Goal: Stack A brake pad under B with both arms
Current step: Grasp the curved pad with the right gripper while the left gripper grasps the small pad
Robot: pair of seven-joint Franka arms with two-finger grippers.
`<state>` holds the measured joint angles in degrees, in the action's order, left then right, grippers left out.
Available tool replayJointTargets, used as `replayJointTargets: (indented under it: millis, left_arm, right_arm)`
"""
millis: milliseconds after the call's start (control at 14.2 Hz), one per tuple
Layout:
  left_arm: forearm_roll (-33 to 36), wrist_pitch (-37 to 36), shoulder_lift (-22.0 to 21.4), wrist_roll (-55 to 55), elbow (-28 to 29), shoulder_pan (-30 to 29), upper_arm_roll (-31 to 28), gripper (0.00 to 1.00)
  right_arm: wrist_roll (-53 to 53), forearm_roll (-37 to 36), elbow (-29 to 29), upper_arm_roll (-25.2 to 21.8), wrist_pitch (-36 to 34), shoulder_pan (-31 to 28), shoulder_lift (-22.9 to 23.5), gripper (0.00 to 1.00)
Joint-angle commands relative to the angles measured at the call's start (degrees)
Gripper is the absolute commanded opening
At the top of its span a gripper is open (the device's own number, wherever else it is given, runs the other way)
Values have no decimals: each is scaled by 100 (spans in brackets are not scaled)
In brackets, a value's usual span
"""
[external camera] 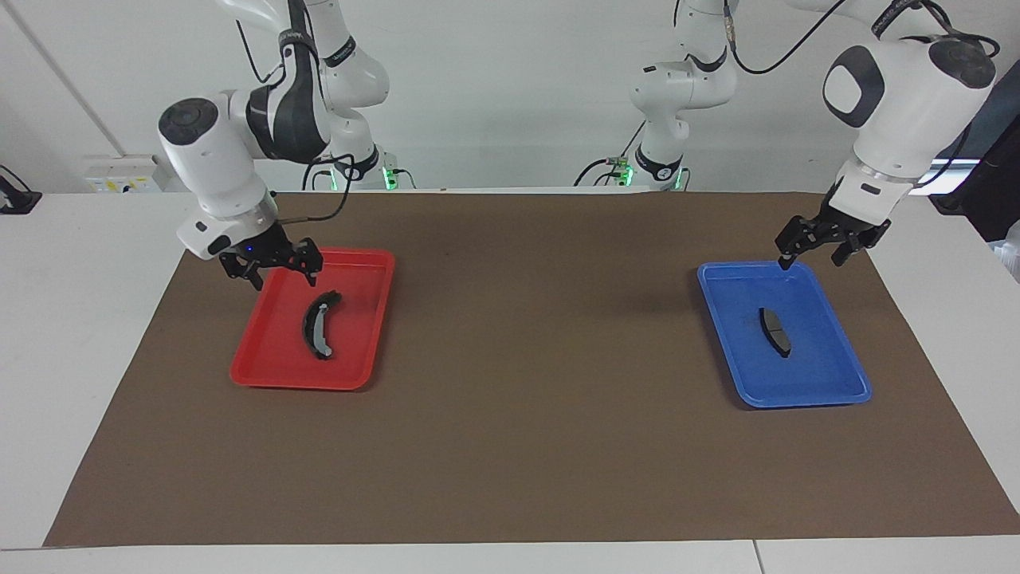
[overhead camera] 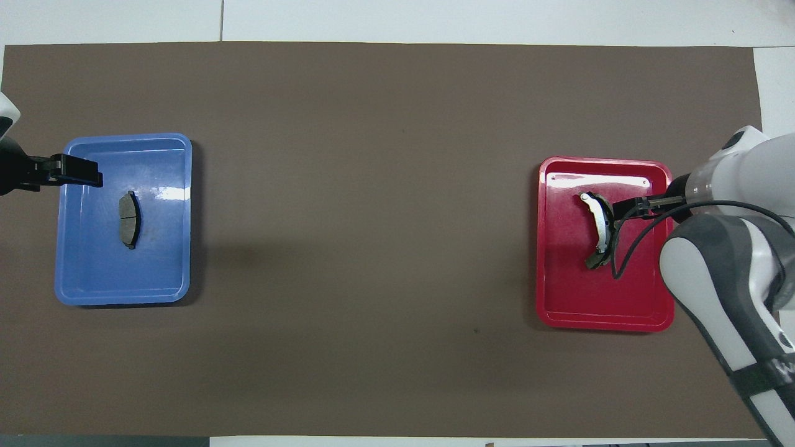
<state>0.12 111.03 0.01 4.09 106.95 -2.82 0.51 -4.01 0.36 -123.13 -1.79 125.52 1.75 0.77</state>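
Observation:
Next, I close my right gripper on the middle of pad B (overhead camera: 602,230) in the red tray, so that both of pad B's ends stay free.
The short dark A brake pad (external camera: 774,331) lies in the blue tray (external camera: 829,383) at the left arm's end of the table; it also shows in the overhead view (overhead camera: 129,219). My left gripper (external camera: 811,261) hangs open and empty over that tray's outer side edge, apart from the pad; the overhead view shows it too (overhead camera: 87,176). The long curved pad B (external camera: 319,324) with its light grey strip lies in the red tray (external camera: 263,371), and it shows in the overhead view (overhead camera: 597,226). My right gripper (external camera: 284,277) is open and empty above B's outer side, nearer the end away from the robots.
A brown mat (external camera: 526,399) covers the table between the two trays. White table surface (external camera: 80,319) surrounds the mat. The right arm's cable (overhead camera: 627,248) hangs over the red tray.

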Motion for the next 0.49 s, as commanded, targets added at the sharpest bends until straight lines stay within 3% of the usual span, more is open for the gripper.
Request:
replayJointTargets:
  millis: [0,141,424]
  left_arm:
    - [-64,663,217,451,396,-253,1,99]
    - [-56,1111,489,645,536,-385,-7,99]
    - [-56,2227,1026,699,976,-483,1,98]
  right_arm:
    - [32,96,-456,21,961,62,273,99]
    - [23,87,-537,21,1316,27,572,99]
    - [-21,87,-537,12,1256,-17,749,95]
